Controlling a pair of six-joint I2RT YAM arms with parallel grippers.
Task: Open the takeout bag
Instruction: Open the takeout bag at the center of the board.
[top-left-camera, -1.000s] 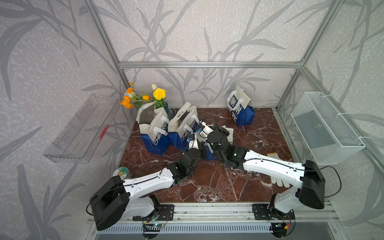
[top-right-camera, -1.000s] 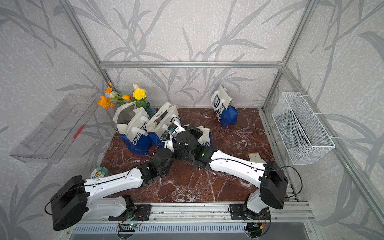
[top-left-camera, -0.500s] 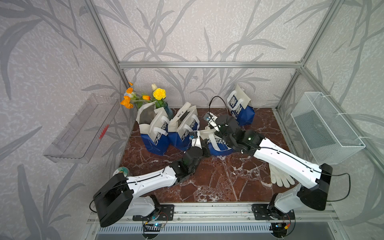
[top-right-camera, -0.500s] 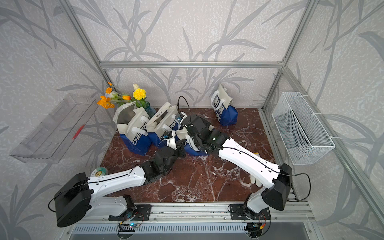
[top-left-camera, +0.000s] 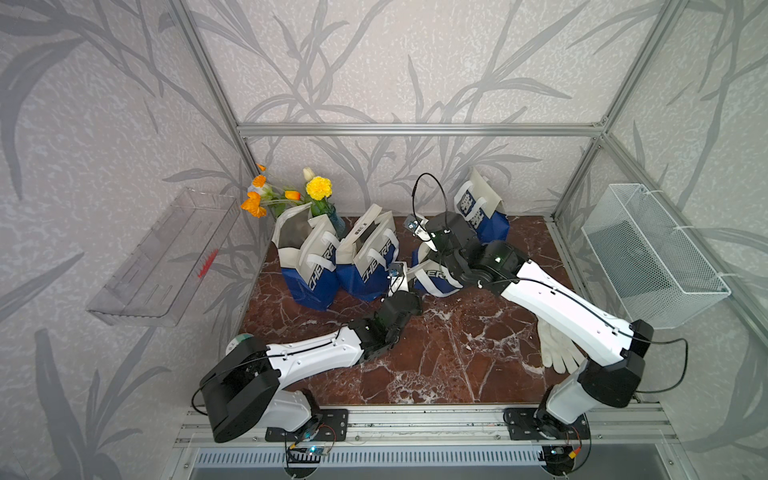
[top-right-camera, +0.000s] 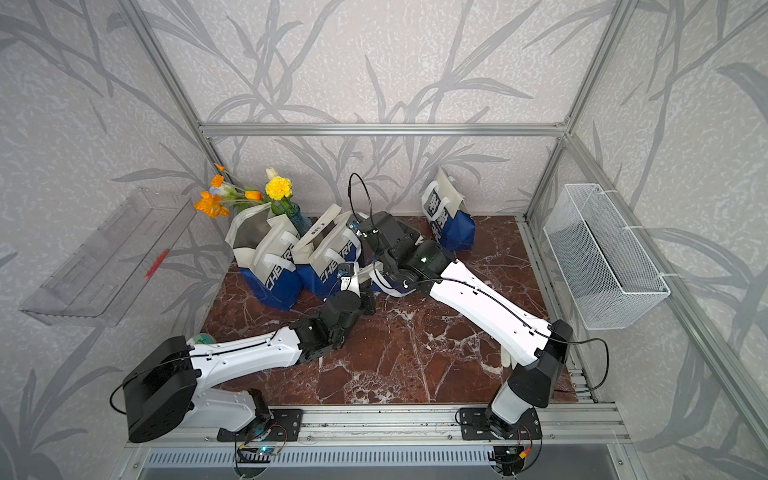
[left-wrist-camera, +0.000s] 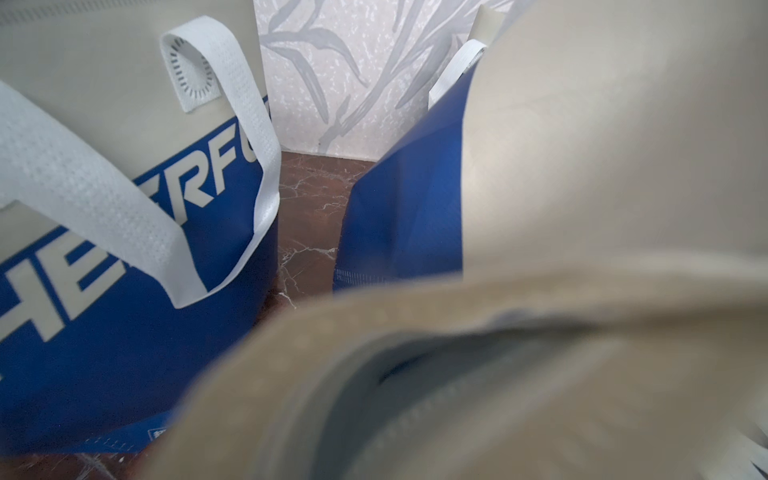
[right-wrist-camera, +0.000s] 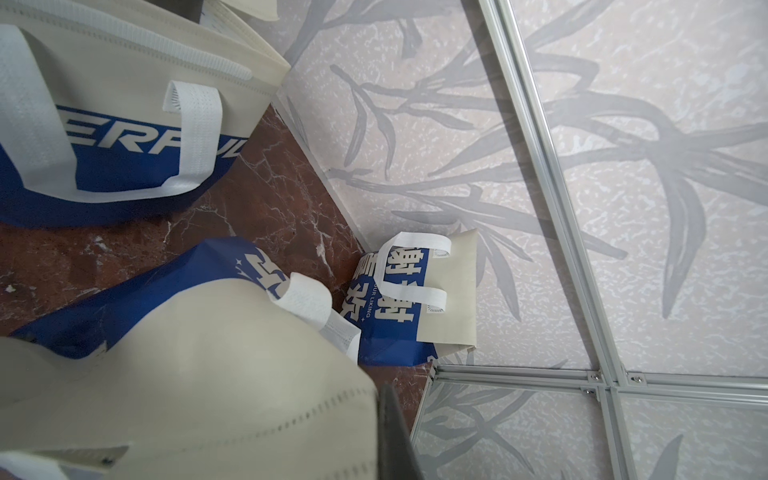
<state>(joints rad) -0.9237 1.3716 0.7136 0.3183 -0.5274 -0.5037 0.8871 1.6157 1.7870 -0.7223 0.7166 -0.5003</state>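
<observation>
The takeout bag leans crooked and its opening is a slit, so next my left gripper steadies the bag upright while my right gripper retakes the bag's far rim (right-wrist-camera: 320, 412).
The takeout bag (top-left-camera: 432, 279) (top-right-camera: 388, 286), cream above and blue below, sits mid-table between my two arms in both top views. My left gripper (top-left-camera: 408, 276) is at its near-left rim, shut on the fabric. In the left wrist view the bag's cream cloth (left-wrist-camera: 582, 166) covers the jaws, and a dark slit of its mouth shows. My right gripper (top-left-camera: 438, 262) is shut on the far rim from above. The right wrist view shows one dark finger (right-wrist-camera: 395, 432) pressed against the stitched cream edge (right-wrist-camera: 187, 374).
Two open bags (top-left-camera: 309, 257) (top-left-camera: 365, 259) stand just left of the held one. A folded bag (top-left-camera: 480, 212) leans on the back wall and a flower vase (top-left-camera: 322, 199) stands back left. A white glove (top-left-camera: 557, 353) lies under my right arm. A wire basket (top-left-camera: 648, 249) hangs at right.
My right gripper has risen and moved toward the back wall with the bag's rim, drawing that side of the bag up. The left gripper has stayed almost still on the near rim.
</observation>
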